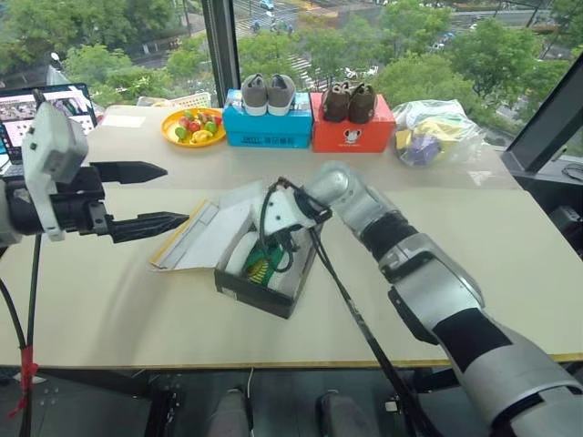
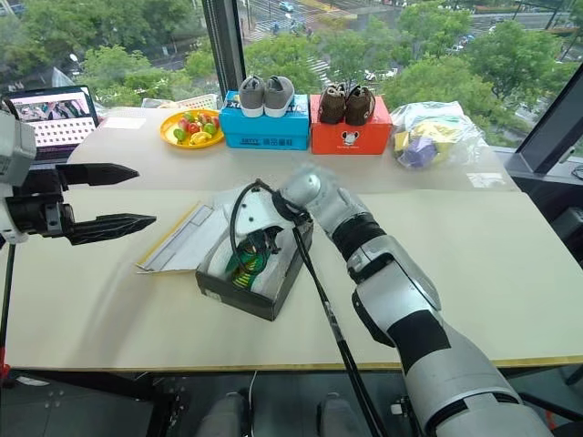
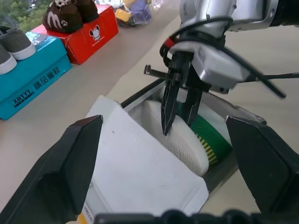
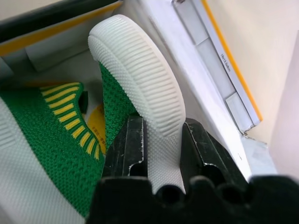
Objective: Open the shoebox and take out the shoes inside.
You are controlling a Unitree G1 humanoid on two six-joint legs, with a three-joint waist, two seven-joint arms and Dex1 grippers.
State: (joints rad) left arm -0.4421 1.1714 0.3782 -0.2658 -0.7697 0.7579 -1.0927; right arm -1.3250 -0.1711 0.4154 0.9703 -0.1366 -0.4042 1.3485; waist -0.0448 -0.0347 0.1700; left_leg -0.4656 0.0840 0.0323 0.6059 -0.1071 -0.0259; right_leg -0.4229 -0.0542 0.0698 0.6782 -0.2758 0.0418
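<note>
Next, my right gripper puts the green shoe down beside the shoebox, on the table point(image 1: 407, 245) in front of the plastic bag.
The shoebox point(image 1: 257, 293) stands open at mid-table, black base toward me, its yellow-edged lid point(image 1: 193, 235) folded flat to the left. Inside lie the shoes point(image 3: 187, 142), green knit with yellow stripes and white soles. My right gripper point(image 4: 161, 156) reaches down into the box and is shut on the white ribbed sole rim of one shoe point(image 4: 140, 70). That shoe is tilted up on its edge. My left gripper point(image 1: 175, 194) hovers open above the table, left of the lid, with nothing between its fingers.
Along the far edge stand a blue box with grey shoes point(image 1: 267, 127), a red box with brown shoes point(image 1: 352, 123), a yellow plate of fruit point(image 1: 193, 127) and a plastic bag point(image 1: 435, 132). A laptop point(image 1: 41, 114) sits far left. A black cable point(image 1: 351, 309) trails from my right wrist.
</note>
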